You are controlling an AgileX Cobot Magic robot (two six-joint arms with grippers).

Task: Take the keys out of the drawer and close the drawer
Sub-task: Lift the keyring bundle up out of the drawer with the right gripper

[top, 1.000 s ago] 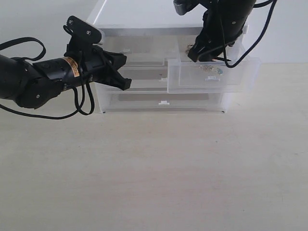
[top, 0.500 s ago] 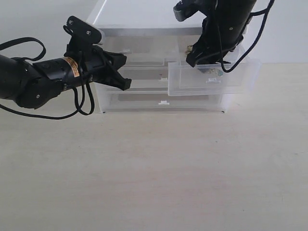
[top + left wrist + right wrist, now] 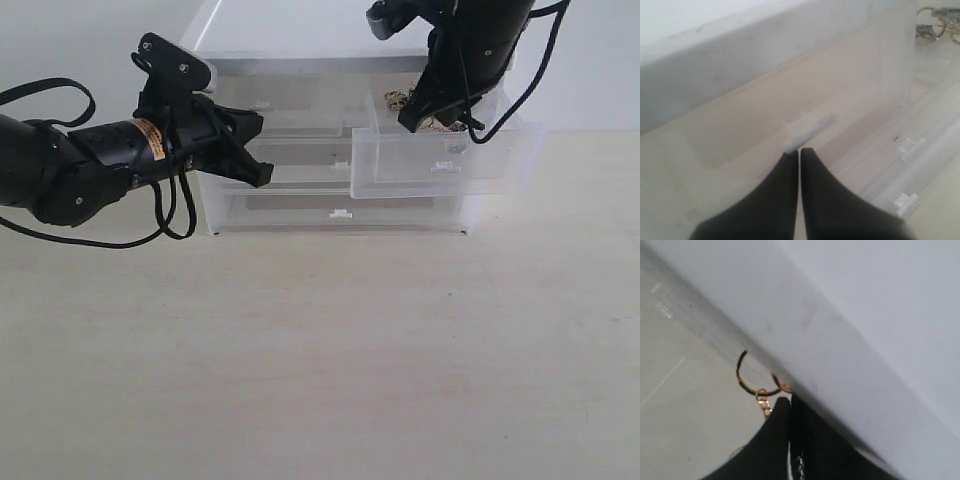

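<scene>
I need to set the keys with my right gripper on the bare table [image 3: 380,304] slightly before the pulled-out drawer.
The right small drawer [image 3: 445,160] stands pulled out of the translucent white cabinet [image 3: 300,40]. My right gripper [image 3: 411,121] reaches down into it from above. Its jaws are shut at the keys [image 3: 397,99], whose black loop and gold ring [image 3: 753,385] and chain show just past the fingertips. The left wrist view also catches the keys [image 3: 935,27] through the drawer wall. My left gripper [image 3: 262,176] is shut with nothing in it. Its tips [image 3: 799,149] touch the white tab handle [image 3: 809,126] of the left twin drawer [image 3: 280,100].
Two full-width drawers [image 3: 340,205] sit shut below the small ones. The cabinet stands at the back of a pale wooden table [image 3: 320,350], against a white wall. The left arm's cables [image 3: 170,215] hang in front of the cabinet's left corner.
My right gripper shut its jaws and shifted right. The drawer front jogged slightly. The left arm has not moved.
</scene>
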